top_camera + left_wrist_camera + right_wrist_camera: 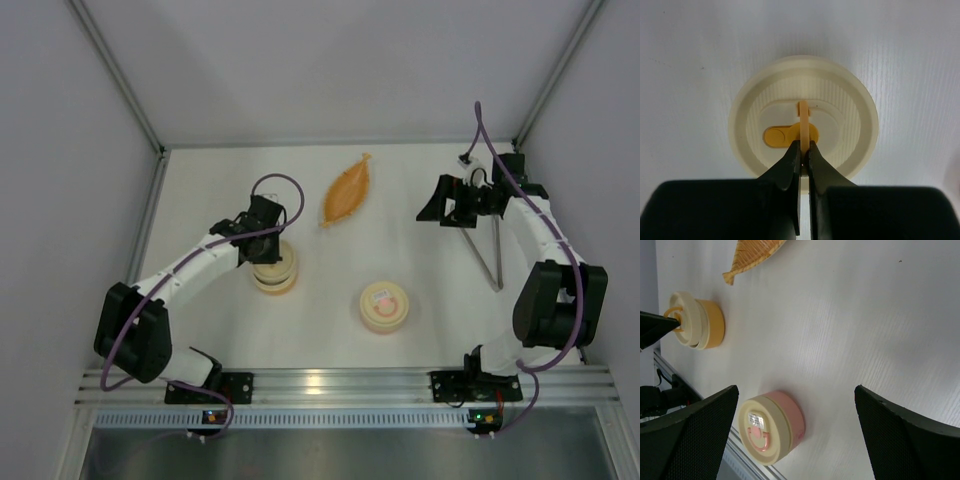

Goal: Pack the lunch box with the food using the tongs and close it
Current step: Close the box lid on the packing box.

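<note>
The robot's left gripper should press the lid down onto the yellow lunch box next, as there is still a gap between them.
A round yellow lunch box (274, 270) with a cream lid (802, 117) stands left of centre. My left gripper (804, 146) is above it, shut on the lid's thin upright ring handle (803, 120). In the top view this gripper (267, 243) hangs right over the box. The grey V-shaped tongs (493, 262) lie flat on the table at the right, untouched. My right gripper (433, 200) hovers beside their far end, wide open and holding nothing. The right wrist view shows its fingers (695, 427) spread far apart. No food shows in any view.
A long orange leaf-shaped tray (347, 190) lies at the back centre. A second round box, pink with a cream lid (384, 306), stands near the front centre and also shows under the right gripper (771, 426). Walls enclose the table on three sides.
</note>
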